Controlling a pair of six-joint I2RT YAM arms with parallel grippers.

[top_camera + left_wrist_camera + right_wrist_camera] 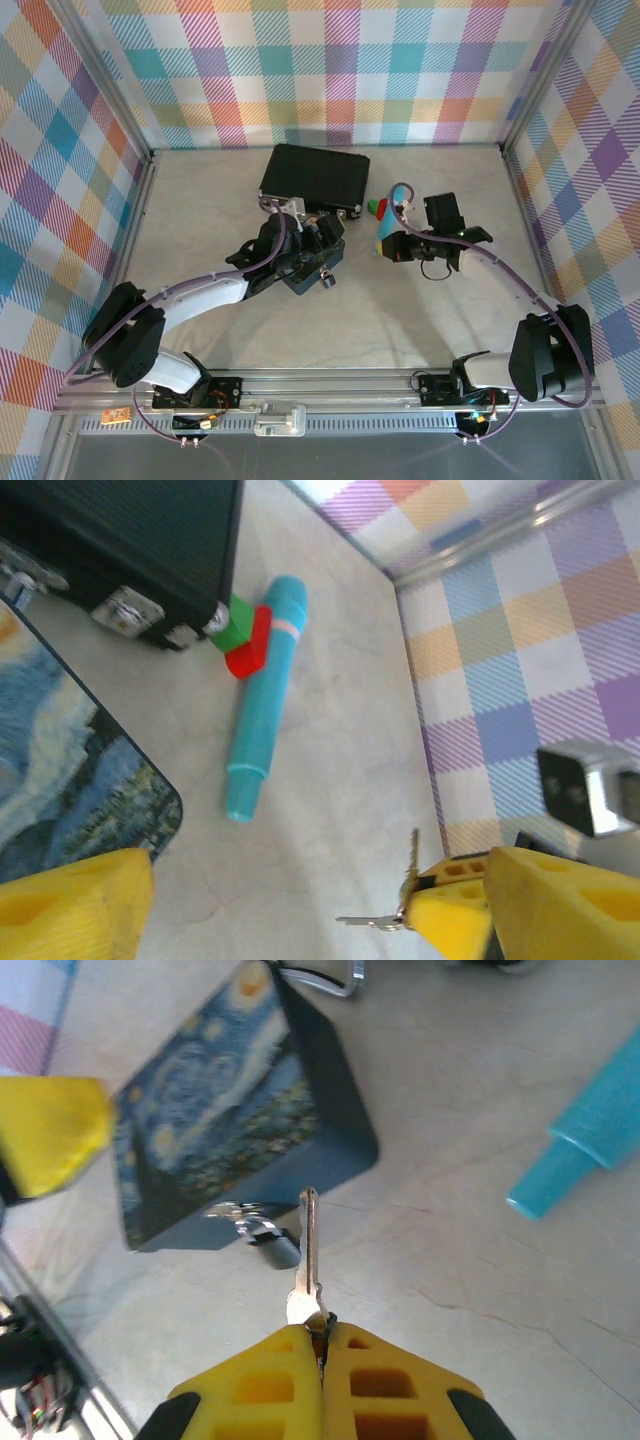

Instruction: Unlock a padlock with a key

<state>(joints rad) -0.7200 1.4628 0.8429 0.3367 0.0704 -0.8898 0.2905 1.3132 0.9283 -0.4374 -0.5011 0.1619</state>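
A second key juts out across the key in the robot's grip, so the left gripper needs to take the key's blade (309,1235) to let the right gripper regrip its head.
The tiny dark padlock (270,1243) hangs by its silvery shackle at the lower edge of the blue starry tin (225,1120), which rests on the table. My right gripper (322,1335) is shut on the key (308,1245). The key's blade points toward the tin, past the padlock, a short way to its right and apart from it. In the left wrist view the key (411,865) sticks up from the right gripper's yellow tip, and a second key (368,919) juts out sideways. My left gripper (315,890) is open, its left finger over the tin (70,770). From above, the padlock (328,281) lies below the left gripper (318,250).
A black case with metal latches (314,178) lies behind the tin. The teal pen-like stick (262,695) lies between the arms, with red (250,652) and green (235,625) blocks at its far end. Plaid walls close in the table.
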